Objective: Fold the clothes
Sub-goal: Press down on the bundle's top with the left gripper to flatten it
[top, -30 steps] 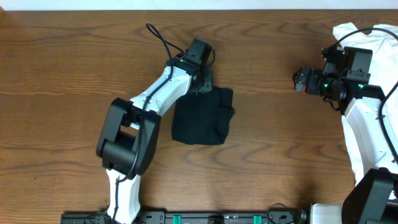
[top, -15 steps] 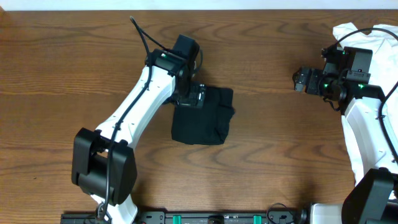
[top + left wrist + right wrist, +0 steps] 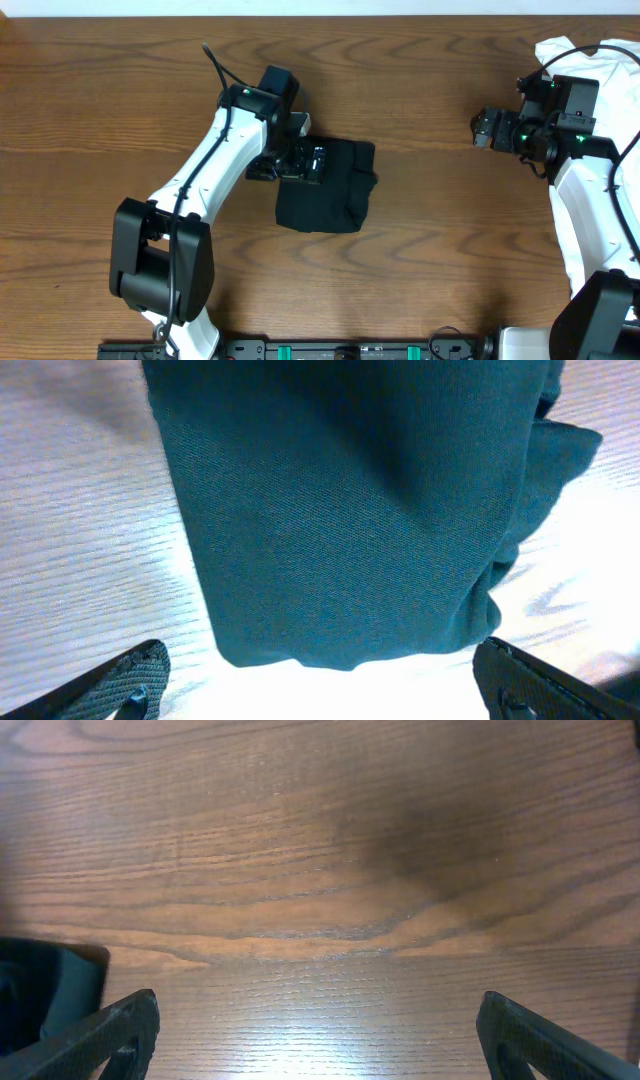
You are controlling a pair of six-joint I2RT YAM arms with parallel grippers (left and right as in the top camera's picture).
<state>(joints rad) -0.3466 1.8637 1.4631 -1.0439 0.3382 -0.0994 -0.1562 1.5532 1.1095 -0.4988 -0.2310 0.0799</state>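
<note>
My left gripper should grip the middle of the folded black garment (image 3: 314, 186) (image 3: 330, 495), so it can pull the whole garment along.
A folded black garment (image 3: 335, 190) lies near the middle of the wooden table; the left wrist view shows it as a dark teal cloth (image 3: 350, 510) lying flat. My left gripper (image 3: 312, 162) hovers at the garment's upper left edge, jaws wide open and holding nothing; its fingertips (image 3: 135, 678) frame the cloth's near edge. My right gripper (image 3: 483, 130) hangs over bare wood at the right, open and empty, with its fingertips (image 3: 120, 1030) far apart. A pile of white clothes (image 3: 610, 60) lies at the far right, under the right arm.
The left arm (image 3: 215, 170) stretches diagonally from the front edge to the garment. The right arm (image 3: 585, 200) stands along the right edge. Bare wood lies between the garment and the right gripper.
My left gripper has opened and moved toward the front and left, over the black garment's upper left edge. The left arm's base link swung left. The right arm has not moved.
</note>
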